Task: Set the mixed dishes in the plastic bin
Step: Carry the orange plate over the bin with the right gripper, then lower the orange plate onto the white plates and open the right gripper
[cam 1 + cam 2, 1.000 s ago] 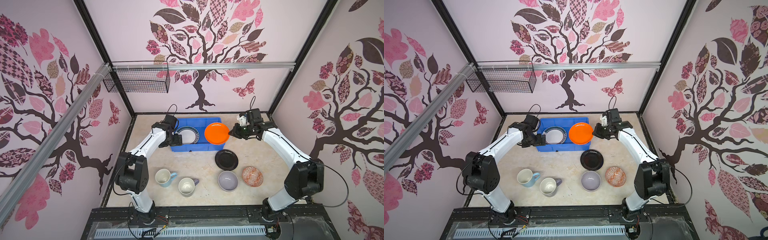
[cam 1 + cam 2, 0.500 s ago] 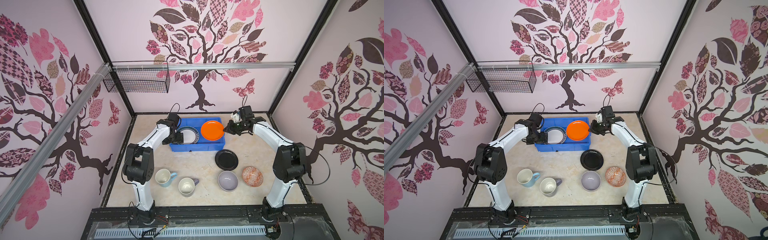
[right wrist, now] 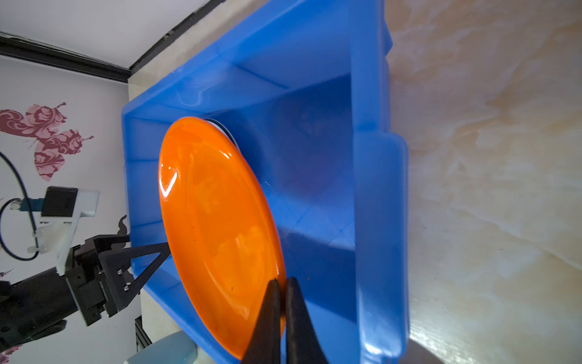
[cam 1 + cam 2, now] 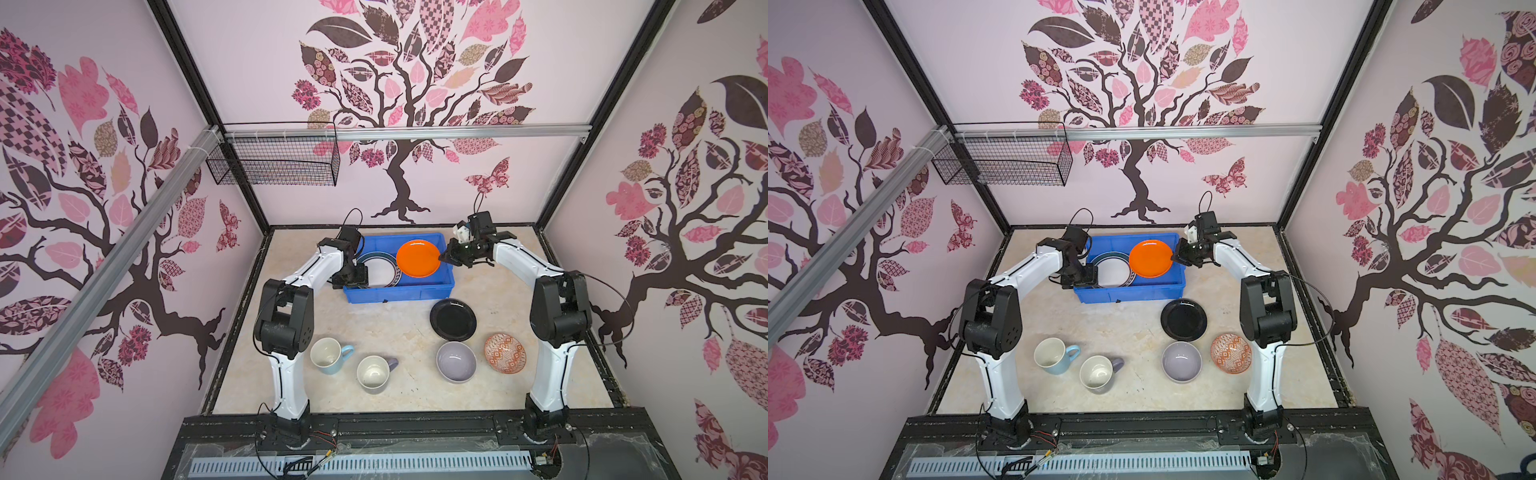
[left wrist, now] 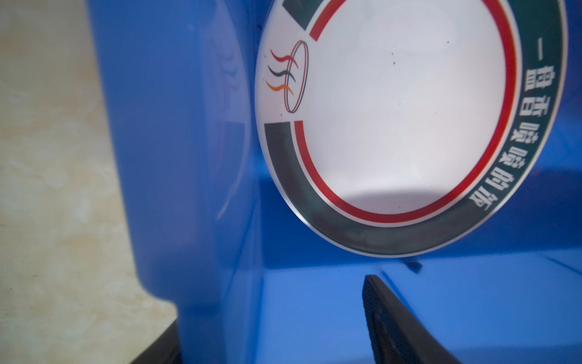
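Note:
Next, I release the orange plate from my right gripper on top of the dark-rimmed white plate (image 4: 391, 269) inside the blue bin.
The blue plastic bin (image 4: 399, 293) (image 4: 1129, 293) stands at the back of the table. A dark-rimmed white plate (image 4: 380, 272) (image 5: 393, 110) lies in its left half. My left gripper (image 4: 353, 276) (image 5: 271, 309) is open at the bin's left end, one finger inside and one outside the blue wall (image 5: 176, 157), holding nothing. My right gripper (image 4: 445, 257) (image 3: 281, 280) is shut on the rim of the orange plate (image 4: 417, 258) (image 3: 214, 220), held tilted above the bin's right half and overlapping the white plate's edge.
On the table in front of the bin are a black plate (image 4: 453, 319), a lavender bowl (image 4: 456, 361), an orange-white patterned bowl (image 4: 504, 353), a light-blue mug (image 4: 328, 355) and a lavender mug (image 4: 374, 373). A black wire basket (image 4: 274, 162) hangs on the back wall.
My right arm has carried the orange plate leftward and back, from the bin's right rim to over its inside. The left gripper stays at the bin's left end, its jaws narrowing.

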Robot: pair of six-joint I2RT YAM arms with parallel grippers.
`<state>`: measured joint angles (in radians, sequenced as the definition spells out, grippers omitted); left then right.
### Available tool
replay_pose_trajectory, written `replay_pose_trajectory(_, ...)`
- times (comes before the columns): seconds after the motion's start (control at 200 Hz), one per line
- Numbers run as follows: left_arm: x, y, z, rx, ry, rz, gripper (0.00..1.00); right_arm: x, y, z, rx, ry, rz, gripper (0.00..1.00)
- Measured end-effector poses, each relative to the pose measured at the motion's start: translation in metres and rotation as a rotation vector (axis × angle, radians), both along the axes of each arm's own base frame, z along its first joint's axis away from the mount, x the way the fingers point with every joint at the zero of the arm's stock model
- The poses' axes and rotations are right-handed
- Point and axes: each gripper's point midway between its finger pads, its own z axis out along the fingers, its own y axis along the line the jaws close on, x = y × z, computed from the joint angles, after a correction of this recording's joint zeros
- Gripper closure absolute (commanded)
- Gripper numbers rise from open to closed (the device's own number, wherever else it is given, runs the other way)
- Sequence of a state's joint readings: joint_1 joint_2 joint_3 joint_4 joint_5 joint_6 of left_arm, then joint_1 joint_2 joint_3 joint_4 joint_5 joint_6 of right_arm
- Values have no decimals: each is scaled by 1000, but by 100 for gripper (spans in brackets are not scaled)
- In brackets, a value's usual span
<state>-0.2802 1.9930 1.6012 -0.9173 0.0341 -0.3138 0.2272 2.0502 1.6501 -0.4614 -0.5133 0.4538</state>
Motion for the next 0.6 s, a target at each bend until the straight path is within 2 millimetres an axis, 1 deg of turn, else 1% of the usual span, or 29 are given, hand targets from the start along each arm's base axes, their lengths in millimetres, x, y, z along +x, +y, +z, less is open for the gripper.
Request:
replay_pose_trajectory(0.055,-1,-5,0,0,1,-11,30,0,3,-9,-4,14,6,100)
replay_pose_trajectory(0.145,-5,-16,0,0,1,-38,30,-2,9,-15,-7,26,18,100)
replay_pose_trajectory(0.265,-8,-33,1,-5,-3,-78,30,4,15,-11,-2,9,27,100)
replay_pose_trajectory(0.39,-5,-47,2,-16,-11,-103,30,10,22,-4,8,-15,37,100)
replay_pose_trajectory(0.495,-2,-52,3,-26,-17,-109,30,17,27,-4,13,-28,44,100)
replay_pose_trajectory(0.6,-2,-53,3,-34,-14,-111,28,22,33,-13,11,-21,52,100)
